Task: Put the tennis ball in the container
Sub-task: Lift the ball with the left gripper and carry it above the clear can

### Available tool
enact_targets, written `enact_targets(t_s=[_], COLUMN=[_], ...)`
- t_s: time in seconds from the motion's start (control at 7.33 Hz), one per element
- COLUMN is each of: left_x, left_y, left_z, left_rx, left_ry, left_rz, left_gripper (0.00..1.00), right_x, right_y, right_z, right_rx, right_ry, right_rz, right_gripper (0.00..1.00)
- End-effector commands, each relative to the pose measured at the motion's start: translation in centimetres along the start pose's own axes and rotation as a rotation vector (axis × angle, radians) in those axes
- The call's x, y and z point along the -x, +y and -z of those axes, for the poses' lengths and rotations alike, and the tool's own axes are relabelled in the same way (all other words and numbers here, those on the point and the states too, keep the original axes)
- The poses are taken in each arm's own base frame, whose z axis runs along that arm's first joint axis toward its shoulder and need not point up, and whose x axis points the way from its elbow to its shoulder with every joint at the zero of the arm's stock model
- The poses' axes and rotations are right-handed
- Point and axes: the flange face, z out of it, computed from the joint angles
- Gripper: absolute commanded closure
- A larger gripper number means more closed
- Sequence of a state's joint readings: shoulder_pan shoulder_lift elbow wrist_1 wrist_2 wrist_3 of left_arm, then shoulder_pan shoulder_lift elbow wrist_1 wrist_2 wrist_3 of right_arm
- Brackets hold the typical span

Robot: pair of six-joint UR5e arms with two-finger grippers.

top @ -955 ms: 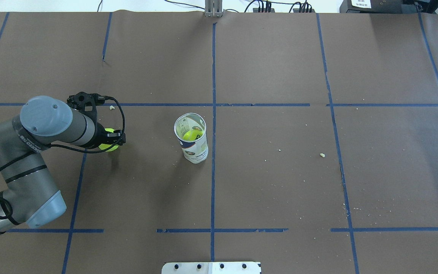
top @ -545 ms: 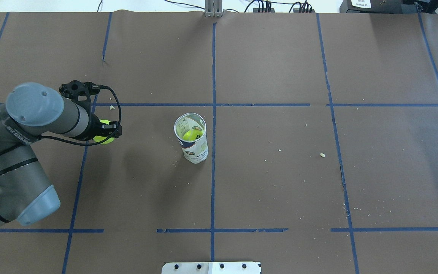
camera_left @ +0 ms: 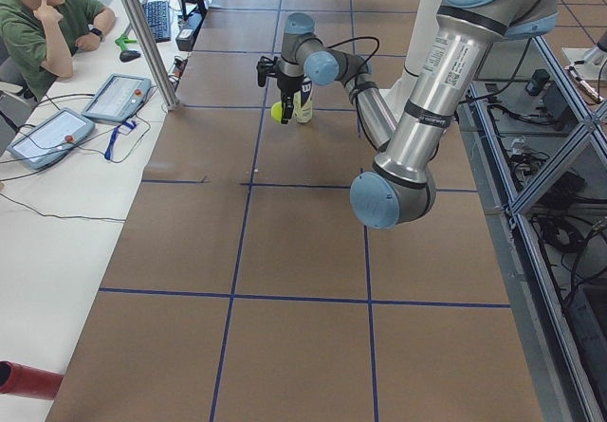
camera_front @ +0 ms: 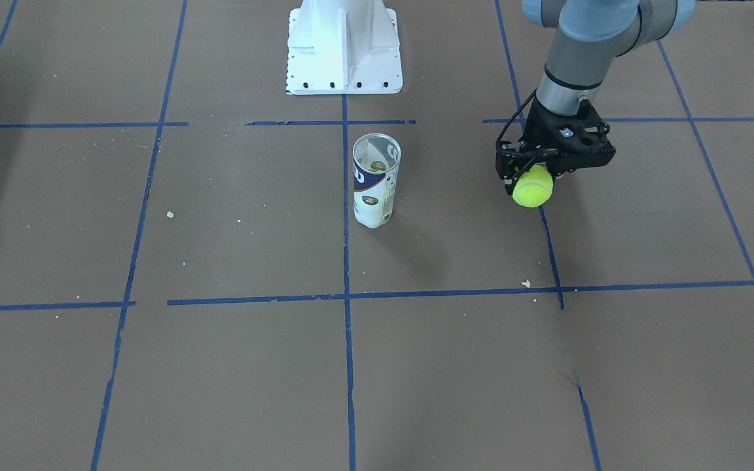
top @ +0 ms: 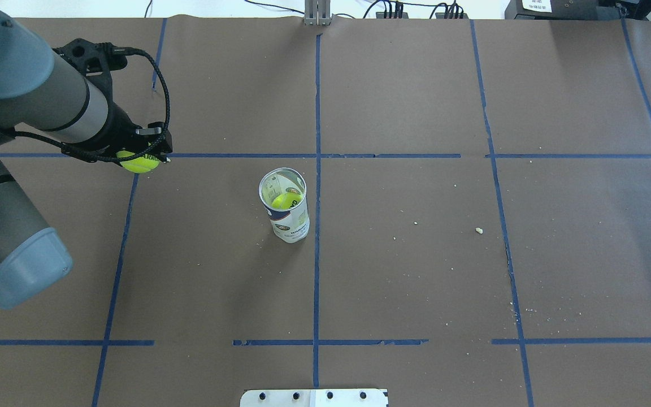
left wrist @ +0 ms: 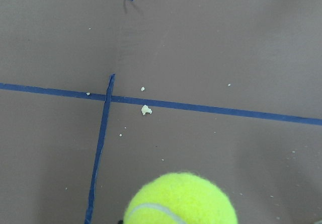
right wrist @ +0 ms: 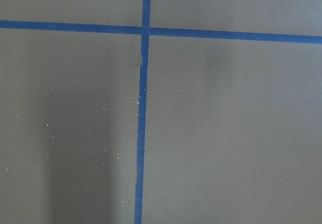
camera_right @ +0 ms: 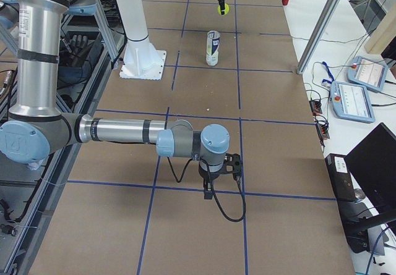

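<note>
The robot's left gripper needs to release the tennis ball at the open top of the container [camera_front: 382, 152] with the navy label. The ball is now still off to the side of the container.
My left gripper [top: 141, 158] is shut on a yellow-green tennis ball [top: 138, 163] and holds it above the table, over a blue tape crossing. The front-facing view shows the ball [camera_front: 533, 186] hanging under the black fingers, well off the surface. In the left wrist view the ball [left wrist: 181, 200] fills the bottom edge. The container [top: 285, 206], a clear tube with a white and navy label, stands upright at mid-table, to the right of the ball in the overhead view. A second yellow-green ball [top: 286, 199] lies inside it. My right gripper [camera_right: 211, 185] shows only in the exterior right view, empty, well above the table; I cannot tell whether it is open or closed.
The white pedestal base [camera_front: 344, 49] stands behind the container on the robot's side. Blue tape lines [top: 317, 113] and small crumbs [top: 478, 230] mark the brown table cover. An operator [camera_left: 43, 24] sits beyond the table's far edge, near tablets [camera_left: 114, 97].
My left arm has risen and carried the ball toward the table's far side, away from the robot. The grip on the ball is unchanged. The container has not moved.
</note>
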State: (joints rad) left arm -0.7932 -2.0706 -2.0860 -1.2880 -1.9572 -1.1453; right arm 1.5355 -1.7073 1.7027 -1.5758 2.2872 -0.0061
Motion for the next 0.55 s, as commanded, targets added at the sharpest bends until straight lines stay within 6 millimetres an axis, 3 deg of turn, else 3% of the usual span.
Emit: enact_targets(t_s=[0.0,0.14,0.41], left_x=[-4.4,-6.1,-11.7], left_y=[0.3,0.8,0.5], left_z=[3.6,4.3,3.9], left_rx=[0.041,0.044,0.069], left_ry=[0.032,0.052,0.059], left_rz=[0.068,0.114,0.174], left_gripper=[0.82,0.82,0.79], right_x=[0.0,0.0,0.0], right_y=[0.0,-0.1,0.0], right_z=[0.0,0.1,0.0], right_rx=[0.001,-0.001,0.0], right_ry=[0.0,0.0,0.0], right_rz=[-0.001,0.001,0.0], right_gripper=[0.0,0.0,0.0])
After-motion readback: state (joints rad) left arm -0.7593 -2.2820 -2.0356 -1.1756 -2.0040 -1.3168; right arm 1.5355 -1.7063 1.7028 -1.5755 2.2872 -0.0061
